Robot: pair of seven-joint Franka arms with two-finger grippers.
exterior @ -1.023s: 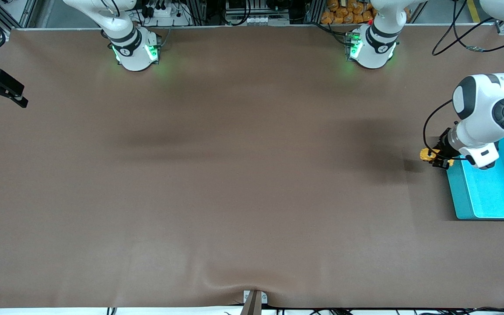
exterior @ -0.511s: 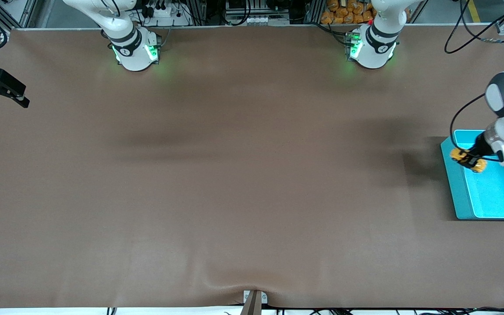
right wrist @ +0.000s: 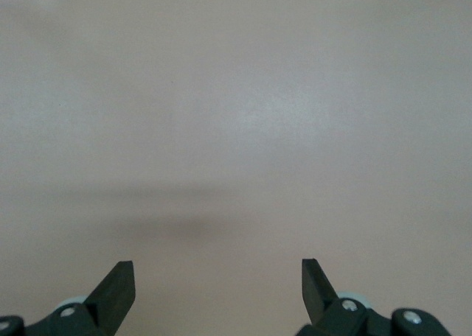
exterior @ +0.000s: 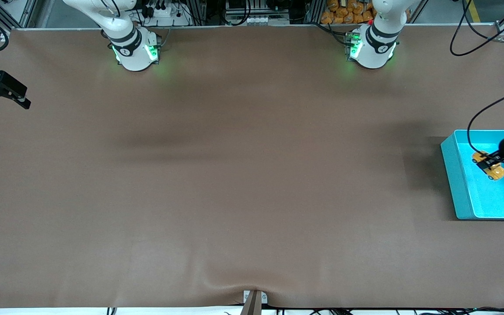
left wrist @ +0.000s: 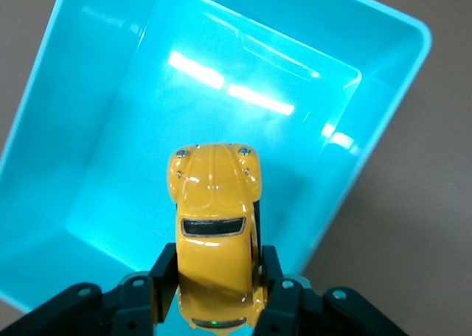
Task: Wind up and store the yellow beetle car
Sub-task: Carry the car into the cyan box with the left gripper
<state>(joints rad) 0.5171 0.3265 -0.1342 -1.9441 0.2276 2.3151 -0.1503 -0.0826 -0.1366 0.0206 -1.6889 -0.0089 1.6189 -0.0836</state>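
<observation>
I will let go of the yellow beetle car with my left gripper on the cyan bin's bottom (exterior: pixel 484 179), near the middle. The car still hangs above the bin's bottom.
The yellow beetle car (exterior: pixel 497 172) hangs in the air over the inside of the cyan bin (exterior: pixel 451 170), near the left arm's end of the table. My left gripper (exterior: pixel 488 163) is shut on it. In the left wrist view the black fingers (left wrist: pixel 166 266) press both sides of the car (left wrist: pixel 214 196), my left gripper (left wrist: pixel 217 266) pointing down at the bin floor (left wrist: pixel 110 130). My right gripper (exterior: pixel 18 94) waits over the right arm's end of the table. It stands open (right wrist: pixel 217 273) above bare brown mat, nothing between its fingers.
A brown mat (exterior: pixel 234 175) covers the whole table. The bin sits at the table's edge, partly cut off by the front view. Both arm bases (exterior: pixel 134 50) stand along the table edge farthest from the front camera. A small metal bracket (exterior: pixel 254 299) sits at the nearest edge.
My left gripper carried the car from beside the bin's corner to over the bin's inside. The right arm has stayed where it was.
</observation>
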